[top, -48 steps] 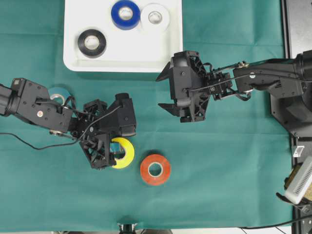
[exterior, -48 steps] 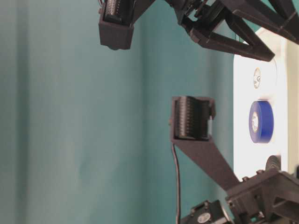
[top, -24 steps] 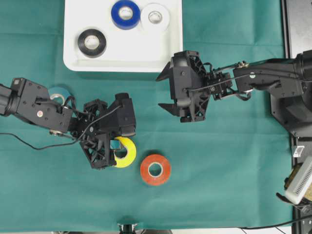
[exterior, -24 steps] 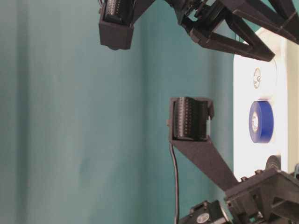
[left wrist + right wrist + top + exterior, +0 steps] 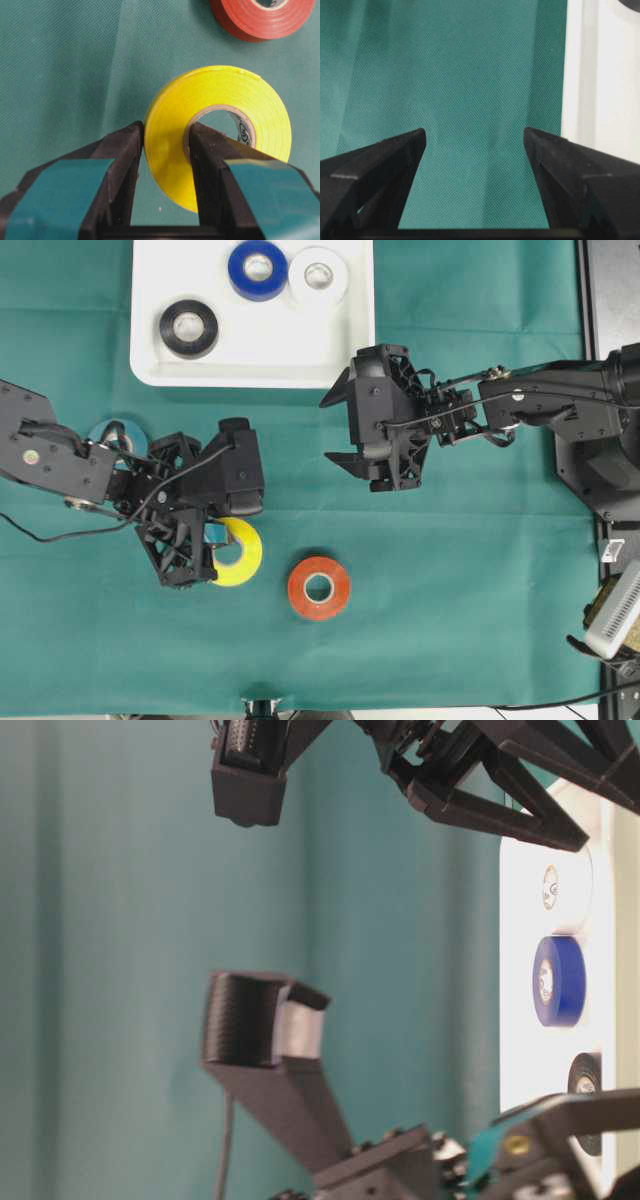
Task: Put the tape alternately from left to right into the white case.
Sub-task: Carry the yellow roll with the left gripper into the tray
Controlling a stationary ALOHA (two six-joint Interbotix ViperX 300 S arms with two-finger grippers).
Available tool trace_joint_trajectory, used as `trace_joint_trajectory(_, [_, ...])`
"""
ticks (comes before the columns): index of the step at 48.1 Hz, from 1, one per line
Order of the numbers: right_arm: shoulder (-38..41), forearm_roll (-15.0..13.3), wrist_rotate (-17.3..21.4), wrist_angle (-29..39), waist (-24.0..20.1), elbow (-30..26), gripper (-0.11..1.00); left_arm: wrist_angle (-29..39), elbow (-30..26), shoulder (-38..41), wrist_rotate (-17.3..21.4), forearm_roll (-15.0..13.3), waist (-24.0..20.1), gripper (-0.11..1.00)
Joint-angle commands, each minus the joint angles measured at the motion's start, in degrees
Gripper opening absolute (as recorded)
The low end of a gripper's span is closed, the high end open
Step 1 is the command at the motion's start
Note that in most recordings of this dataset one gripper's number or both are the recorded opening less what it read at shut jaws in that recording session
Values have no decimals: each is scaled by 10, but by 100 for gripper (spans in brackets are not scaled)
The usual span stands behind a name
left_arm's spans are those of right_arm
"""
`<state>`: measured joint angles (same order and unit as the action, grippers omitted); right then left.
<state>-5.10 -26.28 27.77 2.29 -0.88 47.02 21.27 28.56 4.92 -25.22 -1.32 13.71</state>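
The robot's left gripper should release the yellow tape roll in the white case (image 5: pixel 261 337), between the black roll and the white roll. The yellow roll is now beside the red-orange roll.
My left gripper (image 5: pixel 207 545) is shut on the yellow tape roll (image 5: pixel 240 552). In the left wrist view one finger sits inside the core and the other outside the yellow roll (image 5: pixel 220 90), with the left gripper (image 5: pixel 167 132) pinching its wall. The red-orange roll (image 5: pixel 319 587) lies flat to its right. A teal roll (image 5: pixel 118 430) is partly hidden behind the left arm. The white case (image 5: pixel 300 350) holds the black (image 5: pixel 189 328), blue (image 5: pixel 257 268) and white (image 5: pixel 318 275) rolls. My right gripper (image 5: pixel 328 428) hangs open and empty just below the case's right corner.
A green cloth (image 5: pixel 450 570) covers the table. Black equipment (image 5: pixel 610 300) and the right arm's base stand along the right edge. The case's rim (image 5: pixel 580 75) shows at the right of the right wrist view.
The left jaws have shut on the yellow roll. The left arm has since risen with the roll in it. The right arm has not moved.
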Motion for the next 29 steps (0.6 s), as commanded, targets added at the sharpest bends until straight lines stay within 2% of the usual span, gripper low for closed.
trace_joint_trajectory(1, [-5, 1, 2, -4, -4, -9, 91, 4, -7, -25, -1, 2, -6, 27])
trace_joint_trajectory(14, [-5, 1, 2, -4, -4, -10, 91, 5, -10, -26, 6, 4, -36, 27])
trace_joint_trajectory(29, [-5, 1, 2, -4, -4, -9, 91, 4, -24, -26, 84, 3, -106, 27])
